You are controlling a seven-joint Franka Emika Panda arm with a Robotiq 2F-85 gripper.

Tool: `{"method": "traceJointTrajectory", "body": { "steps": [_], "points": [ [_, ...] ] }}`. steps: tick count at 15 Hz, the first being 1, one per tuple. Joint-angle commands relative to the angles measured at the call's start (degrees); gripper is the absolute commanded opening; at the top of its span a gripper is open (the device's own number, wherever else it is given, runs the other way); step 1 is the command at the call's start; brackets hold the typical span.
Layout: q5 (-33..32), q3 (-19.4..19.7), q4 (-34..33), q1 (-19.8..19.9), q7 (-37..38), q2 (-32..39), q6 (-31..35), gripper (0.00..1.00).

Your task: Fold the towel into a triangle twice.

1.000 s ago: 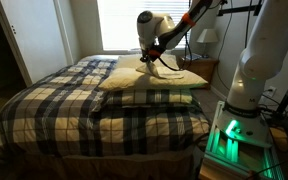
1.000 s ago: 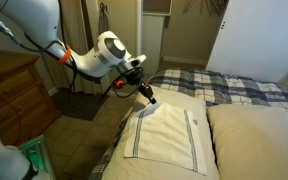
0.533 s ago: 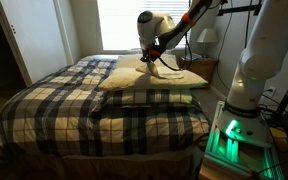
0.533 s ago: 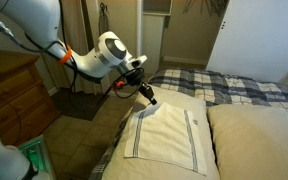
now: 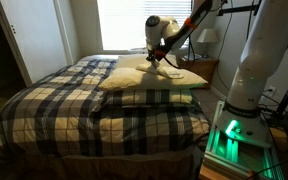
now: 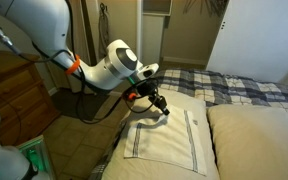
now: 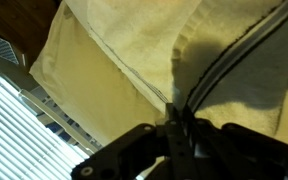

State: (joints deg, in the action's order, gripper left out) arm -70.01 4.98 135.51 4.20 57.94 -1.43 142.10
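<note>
Next, my gripper releases the towel's lifted corner, now folded inward above the cloth, on the towel's edge over the cream pillow [image 5: 162, 66] [image 7: 162, 76].
The towel [image 6: 169, 145] is a pale cream cloth with dark stripes, lying on a cream pillow [image 6: 196, 103] at the head of the bed. My gripper [image 6: 159, 108] is shut on one corner of the towel and holds it lifted over the cloth, so that corner is folded inward. In the wrist view the closed fingers [image 7: 181, 125] pinch the striped towel edge [image 7: 234, 60], with the pillow [image 7: 79, 70] beneath. In both exterior views the gripper [image 5: 162, 62] is over the pillow with the towel on it; the towel is plain to see there, with one corner held in the gripper.
A second puffy pillow [image 6: 254, 140] lies beside the first. The plaid bedspread [image 5: 84, 100] covers the bed. A wooden nightstand [image 6: 14, 95] stands beside the bed. The robot base [image 5: 239, 130] with green light stands at the bedside, and a lamp [image 5: 206, 38] is behind.
My gripper has moved from the towel's outer corner inward over the towel, carrying that corner with it. The arm has swung along with it.
</note>
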Motion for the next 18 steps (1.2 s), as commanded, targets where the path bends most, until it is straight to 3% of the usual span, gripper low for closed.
{"method": "traceJointTrajectory", "body": {
  "steps": [1,8,14,18],
  "points": [
    [-4.2,2.2,-0.6,2.5,-1.0,1.9,6.0,0.02],
    [-9.4,6.0,-2.1,5.9,-1.1,4.3,9.6,0.02],
    [-20.1,8.8,-6.1,7.2,1.0,7.2,12.8,0.02],
    [-17.3,9.0,-5.4,6.8,-0.6,6.7,11.0,0.07]
  ]
}}
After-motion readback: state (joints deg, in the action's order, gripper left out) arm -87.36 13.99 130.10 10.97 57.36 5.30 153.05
